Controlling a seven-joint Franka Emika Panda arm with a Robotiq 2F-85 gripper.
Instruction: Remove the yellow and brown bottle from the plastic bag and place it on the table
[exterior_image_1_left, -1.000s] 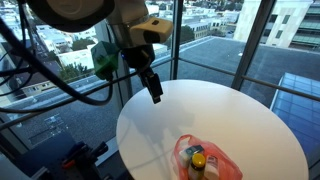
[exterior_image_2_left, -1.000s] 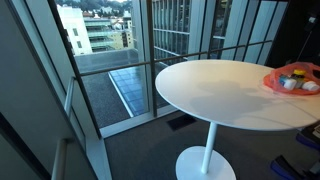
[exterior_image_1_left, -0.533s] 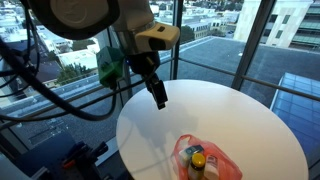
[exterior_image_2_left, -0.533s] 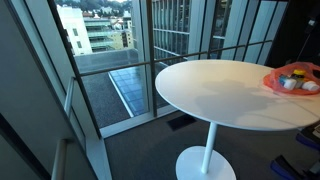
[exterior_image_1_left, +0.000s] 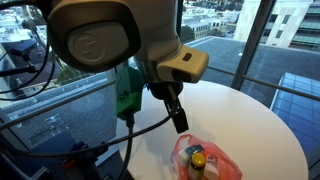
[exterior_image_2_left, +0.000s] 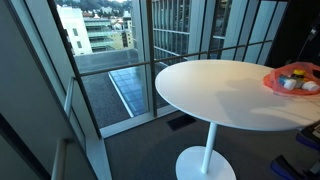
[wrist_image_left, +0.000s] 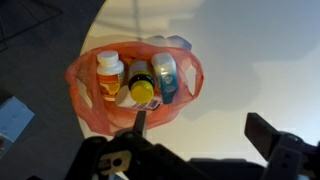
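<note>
Next, I close my gripper on the yellow cap (exterior_image_1_left: 198, 160) (wrist_image_left: 142, 92) of the brown bottle, which sits between the white bottle and the blue bottle in the plastic bag.
A red-orange plastic bag (wrist_image_left: 88, 98) lies open on the round white table (wrist_image_left: 240, 60). It holds the yellow-capped brown bottle (wrist_image_left: 142, 87), a white bottle with an orange label (wrist_image_left: 108, 73) and a blue bottle (wrist_image_left: 165, 75). The bag also shows in both exterior views (exterior_image_1_left: 216, 162) (exterior_image_2_left: 289, 79), with the yellow-capped bottle (exterior_image_1_left: 198, 161) inside. My gripper (wrist_image_left: 205, 130) is open and empty. It hangs above the table beside the bag, with one finger over the bag's near edge. In an exterior view the gripper (exterior_image_1_left: 178, 115) is above and just short of the bag.
The table (exterior_image_1_left: 250, 115) stands on a single pedestal (exterior_image_2_left: 207, 150) next to floor-to-ceiling windows (exterior_image_2_left: 110, 60). The bag lies near the table's edge. The arm's large body (exterior_image_1_left: 100, 40) and black cabling (exterior_image_1_left: 127, 92) fill the upper left of an exterior view.
The arm has swung down and toward the bag, so the gripper is now close above the bag's edge. The bag and bottles have not moved.
</note>
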